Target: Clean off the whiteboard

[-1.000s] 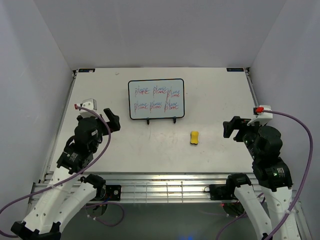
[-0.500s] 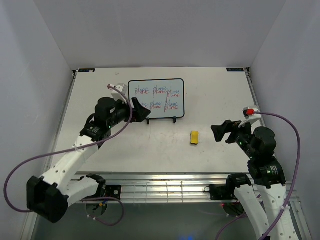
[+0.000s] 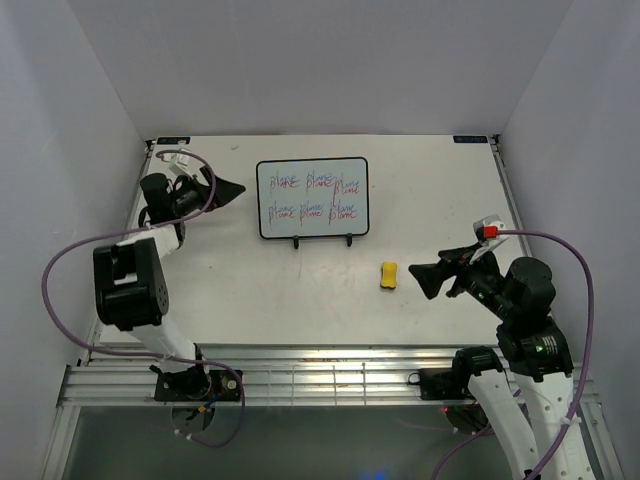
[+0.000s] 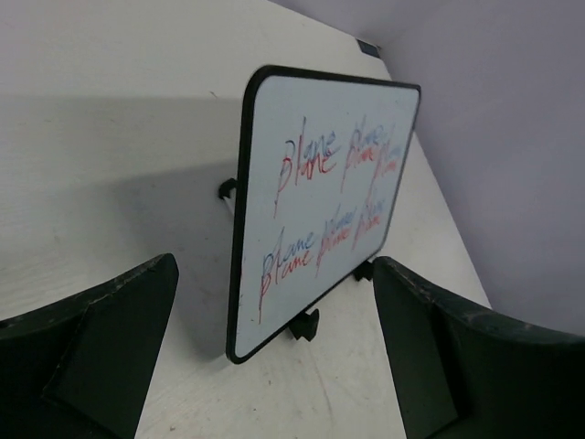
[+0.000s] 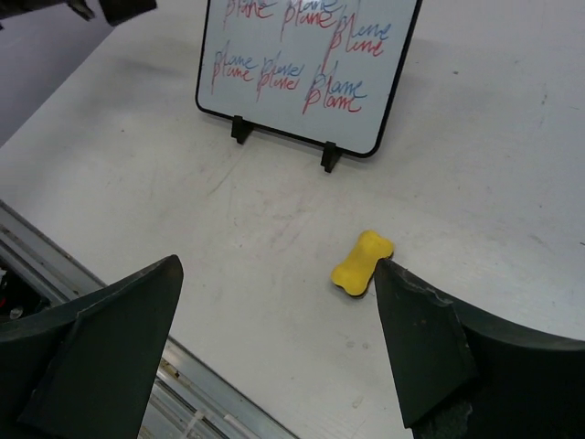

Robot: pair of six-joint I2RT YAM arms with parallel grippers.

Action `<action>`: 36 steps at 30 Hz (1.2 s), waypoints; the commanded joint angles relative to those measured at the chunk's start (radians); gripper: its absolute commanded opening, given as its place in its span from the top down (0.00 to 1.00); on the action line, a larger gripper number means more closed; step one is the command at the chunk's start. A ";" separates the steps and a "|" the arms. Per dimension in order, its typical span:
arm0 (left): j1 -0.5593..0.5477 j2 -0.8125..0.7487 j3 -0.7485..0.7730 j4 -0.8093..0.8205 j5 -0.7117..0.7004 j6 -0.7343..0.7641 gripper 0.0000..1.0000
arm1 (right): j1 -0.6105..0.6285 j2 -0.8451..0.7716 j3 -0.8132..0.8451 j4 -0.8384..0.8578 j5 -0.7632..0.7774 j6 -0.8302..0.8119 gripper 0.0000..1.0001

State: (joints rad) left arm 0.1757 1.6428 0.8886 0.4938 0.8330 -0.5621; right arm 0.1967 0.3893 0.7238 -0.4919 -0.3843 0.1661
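Note:
Next, my left gripper closes on the middle of the whiteboard's upright edge (image 3: 259, 198) (image 4: 240, 224), the one farthest from the yellow sponge, to steady the whiteboard for erasing.
The whiteboard (image 3: 312, 198) stands upright on a grey metal-rod stand with black joints at the back middle of the table, covered with red and blue writing. It also shows in the left wrist view (image 4: 320, 192) and the right wrist view (image 5: 306, 64). My left gripper (image 3: 228, 188) is open and empty just left of the board's left edge, pointing at it; in its wrist view (image 4: 274, 265) the board's near edge lies between the jaws but apart from them. A yellow bone-shaped sponge (image 3: 389, 276) lies flat in front of the board. My right gripper (image 3: 425, 278) is open and empty just right of the sponge (image 5: 362, 263).
The stand's two black feet (image 3: 296, 241) stick out in front of the board. White walls close in the table on the left, back and right. An aluminium rail (image 3: 320, 375) runs along the near edge. Purple cables loop from both arms.
My left arm swung from the near left to the far left; its gripper now points at the board's left edge. My right gripper moved left and down toward the sponge.

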 commanded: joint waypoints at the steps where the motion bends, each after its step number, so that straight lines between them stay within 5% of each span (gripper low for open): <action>1: -0.005 0.179 0.109 0.255 0.341 -0.081 0.02 | 0.004 -0.004 0.040 0.047 -0.094 0.012 0.09; 12: -0.065 0.445 0.254 0.376 0.455 -0.170 0.04 | 0.004 0.019 0.071 0.010 -0.123 -0.037 0.06; 21: -0.119 0.563 0.343 0.452 0.534 -0.231 0.41 | 0.004 0.031 0.077 0.015 -0.122 -0.042 0.05; 36: -0.119 0.649 0.372 0.663 0.569 -0.389 0.53 | 0.004 0.049 0.081 0.021 -0.142 -0.040 0.03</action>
State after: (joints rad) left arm 0.0540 2.2776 1.2289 1.0615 1.3735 -0.9092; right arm 0.1970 0.4339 0.7635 -0.4984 -0.5049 0.1383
